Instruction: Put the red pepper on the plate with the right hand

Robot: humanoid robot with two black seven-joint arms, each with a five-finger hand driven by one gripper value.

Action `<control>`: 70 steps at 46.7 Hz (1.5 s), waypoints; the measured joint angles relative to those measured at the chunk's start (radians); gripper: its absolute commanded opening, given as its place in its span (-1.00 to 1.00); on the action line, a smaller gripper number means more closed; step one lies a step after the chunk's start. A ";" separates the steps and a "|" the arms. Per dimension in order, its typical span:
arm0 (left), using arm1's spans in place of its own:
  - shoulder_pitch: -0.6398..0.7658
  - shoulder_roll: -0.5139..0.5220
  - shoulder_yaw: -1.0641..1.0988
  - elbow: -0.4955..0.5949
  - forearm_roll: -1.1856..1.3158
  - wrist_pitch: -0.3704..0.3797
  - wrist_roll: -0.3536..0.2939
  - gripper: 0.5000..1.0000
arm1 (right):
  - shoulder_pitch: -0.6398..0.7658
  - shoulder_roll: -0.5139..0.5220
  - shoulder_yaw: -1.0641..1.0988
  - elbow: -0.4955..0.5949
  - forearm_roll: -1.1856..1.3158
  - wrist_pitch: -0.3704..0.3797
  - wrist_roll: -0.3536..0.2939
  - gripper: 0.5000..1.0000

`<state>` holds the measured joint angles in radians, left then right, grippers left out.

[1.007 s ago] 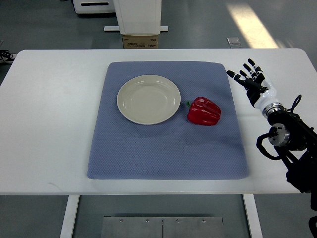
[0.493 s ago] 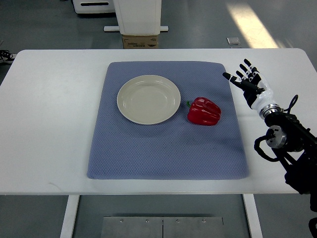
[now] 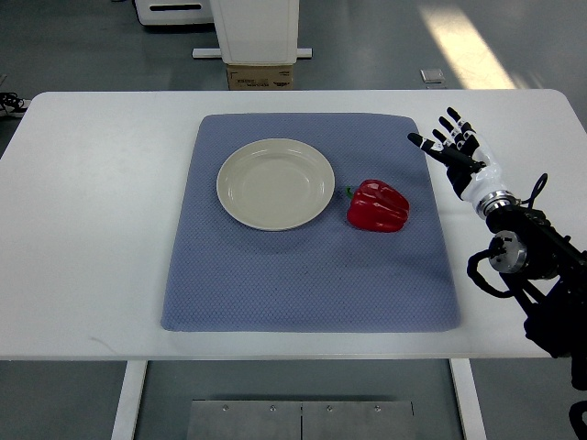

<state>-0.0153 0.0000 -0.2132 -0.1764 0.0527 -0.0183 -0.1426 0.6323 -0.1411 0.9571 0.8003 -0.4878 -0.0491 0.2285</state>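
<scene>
Next, I close my right gripper across the blunt end (image 3: 392, 206) of the red pepper, on the end opposite the pepper's green stem and the cream plate.
A red pepper (image 3: 377, 206) lies on the blue mat (image 3: 307, 275), just right of an empty cream plate (image 3: 275, 183). My right hand (image 3: 448, 145) hovers at the mat's right edge, up and to the right of the pepper, apart from it. Its fingers are spread and hold nothing. The right arm (image 3: 532, 266) comes in from the lower right. The left arm does not show.
The white table (image 3: 92, 229) carries the mat in its middle. Beyond the far edge stand a cardboard box (image 3: 260, 77) and a white machine base (image 3: 257, 27) on the floor.
The right hand has shifted a little to the left and up, toward the mat's right edge. Pepper and plate have not moved.
</scene>
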 measured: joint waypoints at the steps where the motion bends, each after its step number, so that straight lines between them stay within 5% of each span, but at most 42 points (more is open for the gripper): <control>1: 0.000 0.000 0.000 0.000 0.000 0.000 0.000 1.00 | -0.001 0.000 0.000 0.000 0.000 0.000 0.000 1.00; 54: 0.000 0.000 0.000 0.000 0.000 0.000 0.000 1.00 | -0.002 -0.012 -0.036 0.003 -0.002 0.005 0.034 1.00; 70: 0.000 0.000 0.000 0.000 0.001 0.000 0.000 1.00 | 0.021 -0.091 -0.153 0.063 -0.003 0.005 0.034 0.99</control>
<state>-0.0153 0.0000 -0.2132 -0.1764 0.0532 -0.0182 -0.1426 0.6534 -0.2318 0.8045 0.8637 -0.4903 -0.0441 0.2626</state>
